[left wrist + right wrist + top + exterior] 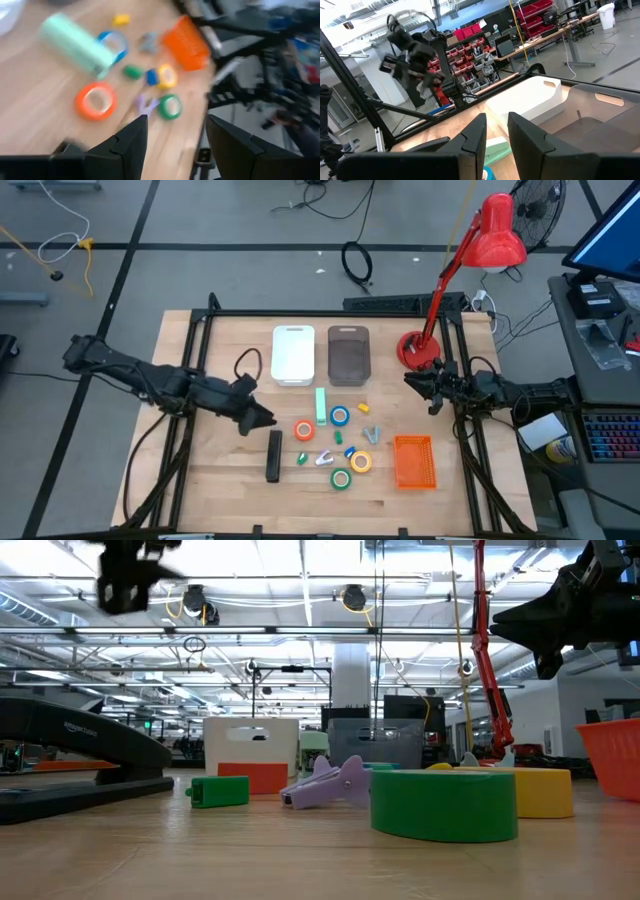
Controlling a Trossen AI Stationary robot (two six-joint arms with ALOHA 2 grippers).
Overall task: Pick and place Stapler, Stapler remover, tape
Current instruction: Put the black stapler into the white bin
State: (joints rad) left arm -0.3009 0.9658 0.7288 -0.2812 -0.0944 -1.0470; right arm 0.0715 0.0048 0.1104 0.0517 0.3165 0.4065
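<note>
My left gripper needs to grab the middle of the black stapler (274, 455), which is lying closest to it on the table.
The black stapler (273, 455) lies flat on the table at the near left of the clutter. Right of it lies the purple stapler remover (325, 457). Around it lie the orange tape (304, 430), blue tape (340, 416), green tape (341, 478) and yellow tape (361, 462). My left gripper (262, 417) hangs open above the table, left of the orange tape, with nothing between its fingers (135, 137). My right gripper (412, 380) waits at the right, raised and pointing toward the bins, its fingers (475, 132) a little apart and empty.
A white bin (293, 354) and a grey bin (348, 355) stand at the far middle. An orange basket (414, 461) sits near right, and a red desk lamp (415, 348) far right. A pale green tube (321, 406) and small bits lie among the tapes.
</note>
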